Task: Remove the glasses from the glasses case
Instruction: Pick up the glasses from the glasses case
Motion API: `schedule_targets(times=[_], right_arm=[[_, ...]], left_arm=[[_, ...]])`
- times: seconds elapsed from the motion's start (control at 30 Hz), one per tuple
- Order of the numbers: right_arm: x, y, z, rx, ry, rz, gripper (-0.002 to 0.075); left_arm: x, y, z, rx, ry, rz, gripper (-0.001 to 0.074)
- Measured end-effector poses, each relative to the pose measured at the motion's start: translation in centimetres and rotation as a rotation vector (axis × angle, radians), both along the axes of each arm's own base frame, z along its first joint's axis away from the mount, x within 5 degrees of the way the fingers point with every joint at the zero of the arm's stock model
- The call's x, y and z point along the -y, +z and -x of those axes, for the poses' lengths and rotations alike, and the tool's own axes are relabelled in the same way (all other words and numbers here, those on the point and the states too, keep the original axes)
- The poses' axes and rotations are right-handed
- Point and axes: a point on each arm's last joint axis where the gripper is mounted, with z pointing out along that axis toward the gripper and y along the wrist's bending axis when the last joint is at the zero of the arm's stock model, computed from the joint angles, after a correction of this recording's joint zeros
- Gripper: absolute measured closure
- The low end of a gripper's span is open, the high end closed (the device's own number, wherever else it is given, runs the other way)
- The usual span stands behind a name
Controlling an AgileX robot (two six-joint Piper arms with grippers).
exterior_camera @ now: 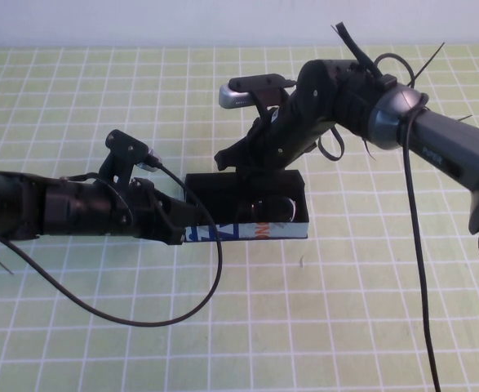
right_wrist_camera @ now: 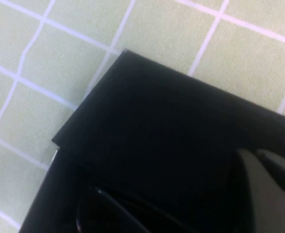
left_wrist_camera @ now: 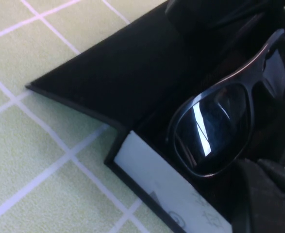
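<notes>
My right gripper needs to rise away from the black lid, folded back over the pale green cloth [exterior_camera: 246,172] behind the glasses case, before it opens.
The glasses case [exterior_camera: 281,232] lies open at mid-table, its light blue printed front side toward me and its black lid [left_wrist_camera: 113,68] folded back. The dark glasses [exterior_camera: 273,208] lie inside, and one dark lens [left_wrist_camera: 215,126] shows close up in the left wrist view. My left gripper [exterior_camera: 179,231] is at the case's left front corner. Its fingers [left_wrist_camera: 266,194] sit close together where the light wall [left_wrist_camera: 152,179] ends. My right gripper [exterior_camera: 258,181] reaches down over the back of the case. Its fingers [right_wrist_camera: 263,189] are close together above the black lid [right_wrist_camera: 161,126].
The table [exterior_camera: 321,318] is covered with a pale green cloth with a white grid. A black cable [exterior_camera: 141,320] loops on the cloth in front of the left arm. Another cable [exterior_camera: 423,286] hangs from the right arm.
</notes>
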Motion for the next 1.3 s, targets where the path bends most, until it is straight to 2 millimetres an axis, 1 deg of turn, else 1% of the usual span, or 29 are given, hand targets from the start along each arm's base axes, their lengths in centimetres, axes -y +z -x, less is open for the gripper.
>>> schedule_targets(times=[0.17,0.33,0.53,0.7,0.8,0.87,0.97,1.03,1.1,1.17,1.3], right_arm=[[0.0,0.1,-0.1,-0.012,0.005,0.004,0.0743],[0.0,0.8,0.0,-0.037,0.028,0.023,0.0743],[0.0,4.0,0.2,-0.015,0.112,0.045,0.0743],[0.3,6.5,1.0,-0.005,0.219,0.085,0.0743],[0.3,7.1,1.2,0.035,0.302,0.103,0.0743],[-0.1,7.2,1.5,0.059,0.358,0.118,0.0743],[-1.0,7.2,2.1,0.076,0.409,0.125,0.0743],[-1.6,7.4,2.7,0.078,0.427,0.123,0.0743],[-1.7,7.7,3.5,0.069,0.439,0.129,0.0743],[-1.3,7.9,4.3,0.049,0.445,0.144,0.0743],[0.3,8.9,6.2,0.037,0.477,0.189,0.0743]], left_arm=[[0.0,0.0,0.0,0.000,-0.002,-0.001,0.0739],[0.0,0.0,0.0,0.001,-0.004,-0.004,0.0739],[0.0,0.0,0.0,0.001,-0.006,-0.006,0.0739],[-0.1,0.2,0.2,-0.006,-0.035,0.037,0.0739],[-0.6,0.8,0.2,-0.005,-0.039,0.071,0.0739],[-1.2,1.3,0.1,-0.024,-0.011,0.098,0.0739],[-2.3,2.0,-0.1,-0.045,0.030,0.141,0.0739],[-3.1,2.1,-0.3,-0.055,0.053,0.155,0.0739],[-3.7,2.1,-0.4,-0.067,0.075,0.159,0.0739],[-4.0,2.1,-0.5,-0.075,0.082,0.157,0.0739],[-4.1,2.0,-0.4,-0.076,0.077,0.150,0.0739]])
